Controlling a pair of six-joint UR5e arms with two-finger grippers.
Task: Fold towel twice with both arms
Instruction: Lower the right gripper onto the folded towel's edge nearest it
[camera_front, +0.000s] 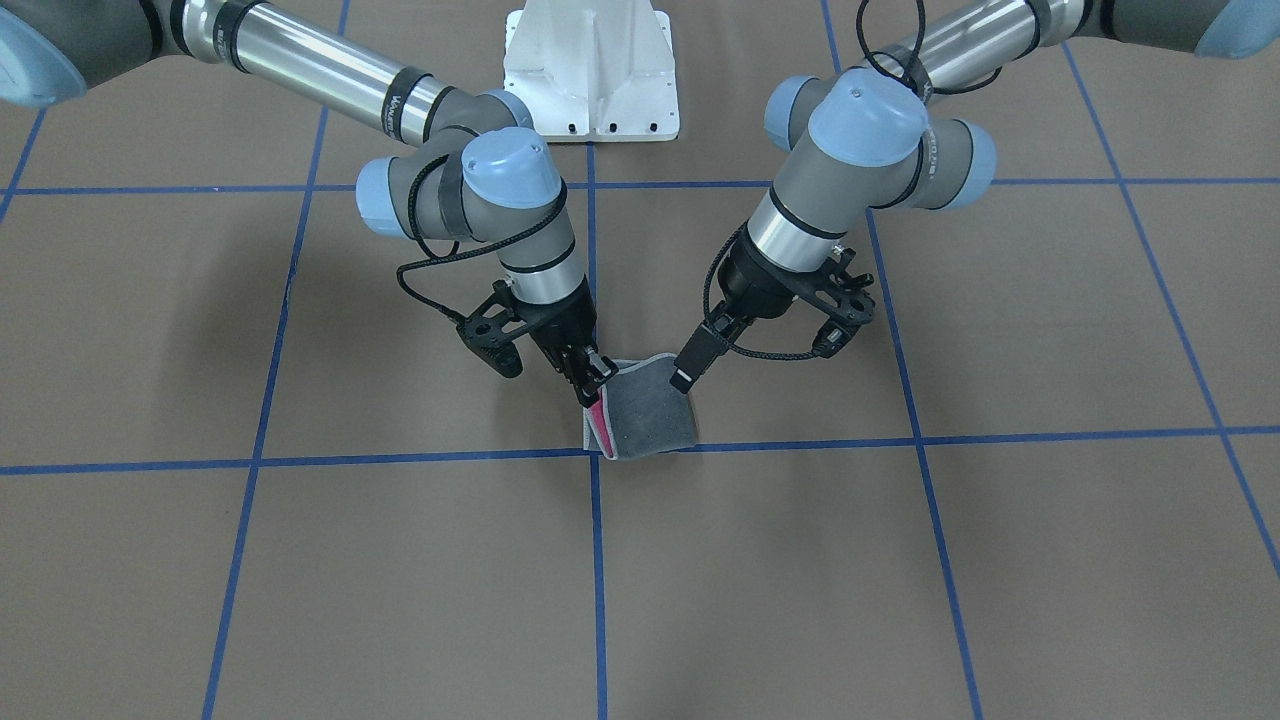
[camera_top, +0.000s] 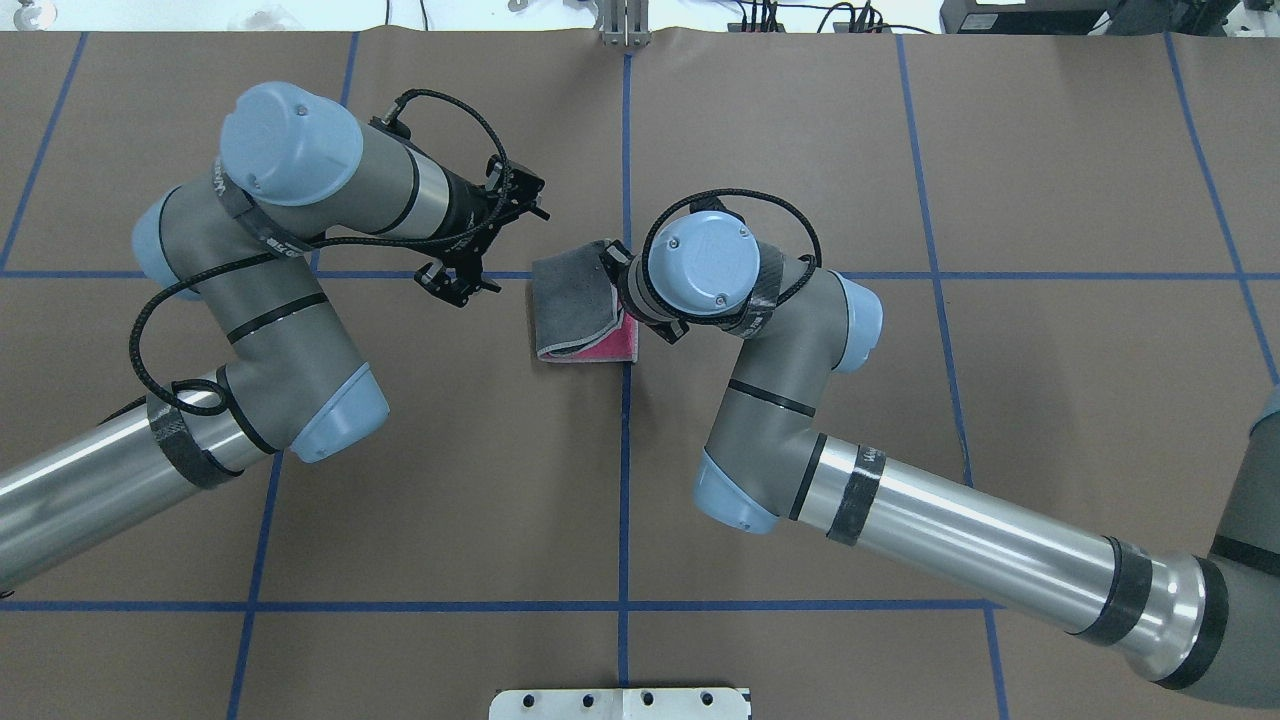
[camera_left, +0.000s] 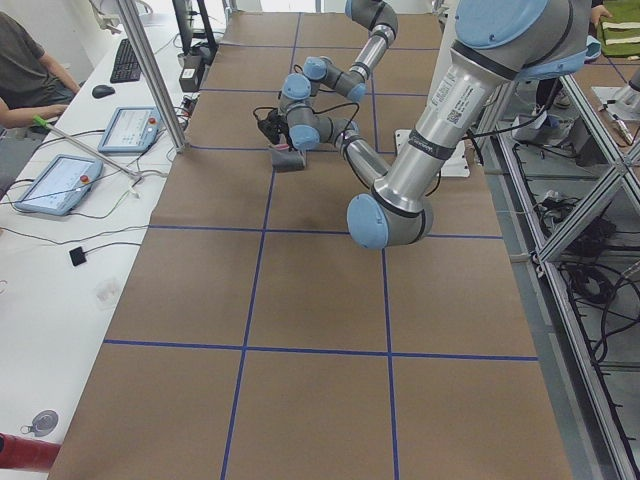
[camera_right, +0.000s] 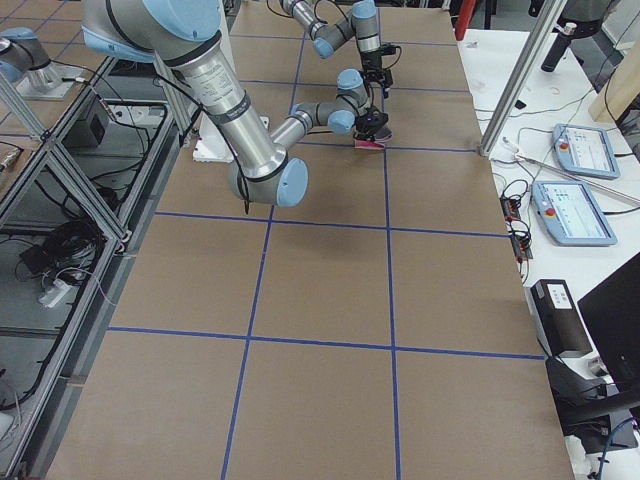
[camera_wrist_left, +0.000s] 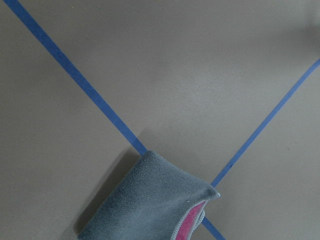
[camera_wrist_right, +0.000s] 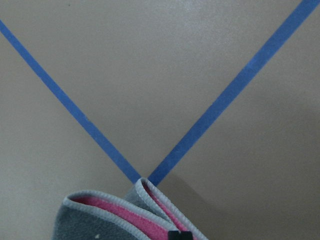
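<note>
Pink shows along the towel's open edge where the top layer lies crooked, so my right gripper will retake the top hem (camera_front: 607, 415) and draw it over the pink.
The towel (camera_front: 650, 412) lies folded at the crossing of two blue tape lines, grey face out, with pink showing between its layers at one open edge (camera_top: 610, 345). My right gripper (camera_front: 592, 388) is shut on the layered edge of the towel, and its wrist view shows one fingertip (camera_wrist_right: 180, 235) on the pink and grey hem (camera_wrist_right: 100, 215). My left gripper (camera_front: 686, 372) hangs just off the opposite corner, apart from the cloth. Its wrist view shows the towel (camera_wrist_left: 150, 205) below with no finger on it, so it reads as open.
The white pedestal (camera_front: 590, 90) stands at the robot's side of the brown table. Blue tape lines (camera_top: 625, 450) grid the surface. In the left side view, a bench beside the table holds tablets (camera_left: 130, 128), with a seated person (camera_left: 25, 70) and a metal post (camera_left: 150, 80).
</note>
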